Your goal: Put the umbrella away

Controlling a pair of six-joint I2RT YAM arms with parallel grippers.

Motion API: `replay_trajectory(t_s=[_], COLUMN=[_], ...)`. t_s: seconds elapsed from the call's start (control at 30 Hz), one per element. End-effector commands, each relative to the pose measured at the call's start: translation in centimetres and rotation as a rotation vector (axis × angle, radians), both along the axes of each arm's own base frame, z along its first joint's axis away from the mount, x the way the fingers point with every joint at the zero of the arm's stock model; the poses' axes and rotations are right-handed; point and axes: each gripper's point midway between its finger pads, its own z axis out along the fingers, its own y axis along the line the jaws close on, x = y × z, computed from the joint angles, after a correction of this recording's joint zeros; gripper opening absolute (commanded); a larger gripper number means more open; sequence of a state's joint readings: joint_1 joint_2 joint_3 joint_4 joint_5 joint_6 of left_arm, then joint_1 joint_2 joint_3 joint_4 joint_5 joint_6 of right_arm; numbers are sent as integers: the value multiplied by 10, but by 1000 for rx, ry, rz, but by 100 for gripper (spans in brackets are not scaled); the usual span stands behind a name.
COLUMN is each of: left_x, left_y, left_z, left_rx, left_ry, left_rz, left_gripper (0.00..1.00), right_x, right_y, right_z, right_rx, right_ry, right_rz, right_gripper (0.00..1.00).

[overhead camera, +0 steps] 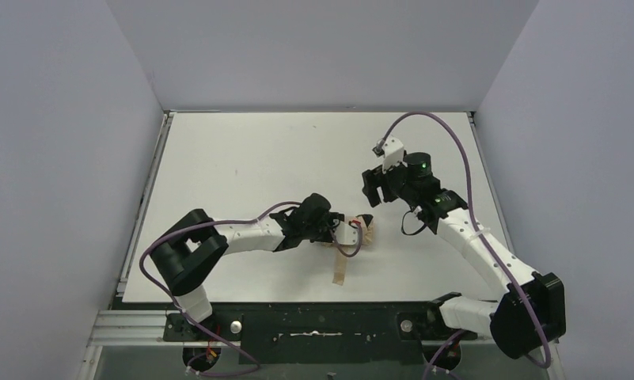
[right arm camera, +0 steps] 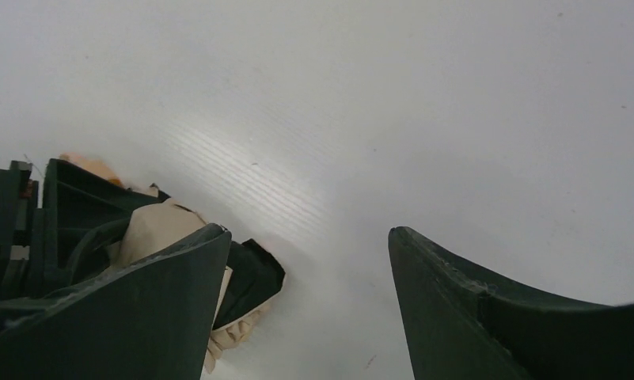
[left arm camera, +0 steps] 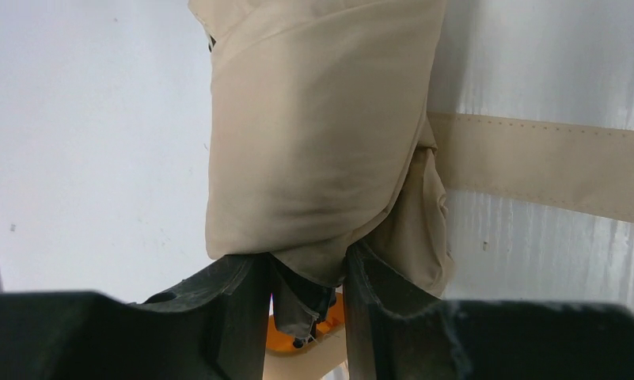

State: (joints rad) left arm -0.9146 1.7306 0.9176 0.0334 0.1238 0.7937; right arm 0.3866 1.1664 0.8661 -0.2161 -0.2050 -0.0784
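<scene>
Next, I pinch the beige fabric (overhead camera: 369,232) beside the umbrella's black-lined flap with my right gripper before my left gripper opens, because that flap gapes open beyond my left gripper.
The umbrella (overhead camera: 368,233) is a folded beige bundle lying on the white table (overhead camera: 242,158) near the middle. Its tan strap (overhead camera: 341,269) trails toward the near edge. My left gripper (overhead camera: 339,227) is shut on the umbrella's end. In the left wrist view the fabric (left arm camera: 313,134) is pinched between the black fingers (left arm camera: 234,309), with the strap (left arm camera: 535,158) lying flat to the right and an orange part (left arm camera: 333,313) below. My right gripper (overhead camera: 375,190) hovers open just behind the umbrella. Its wrist view shows wide-apart jaws (right arm camera: 307,233) and the umbrella (right arm camera: 157,226) at the left.
Grey walls enclose the table on the left, back and right. A metal rail (overhead camera: 298,324) with both arm bases runs along the near edge. The left arm's cable (overhead camera: 353,247) loops beside the umbrella.
</scene>
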Motion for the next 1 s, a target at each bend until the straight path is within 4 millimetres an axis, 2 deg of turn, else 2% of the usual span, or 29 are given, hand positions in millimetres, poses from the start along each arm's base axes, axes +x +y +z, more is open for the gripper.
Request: replay_trajectory(t_s=[0.0, 0.1, 0.3, 0.4, 0.6, 0.8, 0.97], left_x=[-3, -8, -17, -14, -15, -15, -15], left_y=[18, 18, 16, 19, 20, 20, 20], left_z=[-29, -34, -41, -43, -47, -48, -47], left_rx=[116, 140, 163, 184, 200, 205, 206], left_ry=[-81, -107, -145, -187, -219, -224, -222], left_rz=[-28, -68, -125, -130, -148, -151, -144], left_gripper=[0, 0, 0, 0, 0, 0, 0], right_x=[-17, -32, -40, -44, -51, -55, -65], right_y=[29, 36, 28, 31, 46, 43, 43], right_z=[4, -14, -49, -63, -81, -107, -124], right_rx=[30, 8, -81, -91, -37, -86, -115], right_ry=[100, 215, 340, 407, 483, 559, 625], right_rz=[213, 298, 322, 338, 379, 384, 404], right_gripper=[76, 81, 85, 88, 95, 90, 77])
